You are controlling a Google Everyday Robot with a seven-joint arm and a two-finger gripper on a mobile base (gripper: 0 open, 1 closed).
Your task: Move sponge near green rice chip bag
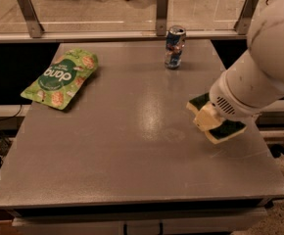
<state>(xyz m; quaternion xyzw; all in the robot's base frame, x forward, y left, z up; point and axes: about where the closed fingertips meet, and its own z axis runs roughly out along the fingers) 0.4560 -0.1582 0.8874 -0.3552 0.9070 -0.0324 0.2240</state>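
My gripper is going to set the sponge, now tilted in its fingers, down on the grey table (108, 85) beside the green rice chip bag, on its blue can side.
The sponge (225, 130), dark green over pale yellow foam, is at the right side of the grey table (132, 160). My gripper (208, 118) sits on the sponge at the end of the big white arm (259, 77), and its cream fingers grip the sponge, which is tilted. The arm hides the sponge's middle. The green rice chip bag (61, 78), bright green with white "dang" lettering, lies flat at the far left of the table, well apart from the sponge.
A blue drink can (174, 47) stands upright at the back of the table, right of centre. A rail with metal posts (161, 6) runs behind the table. The table's right edge is close to the sponge.
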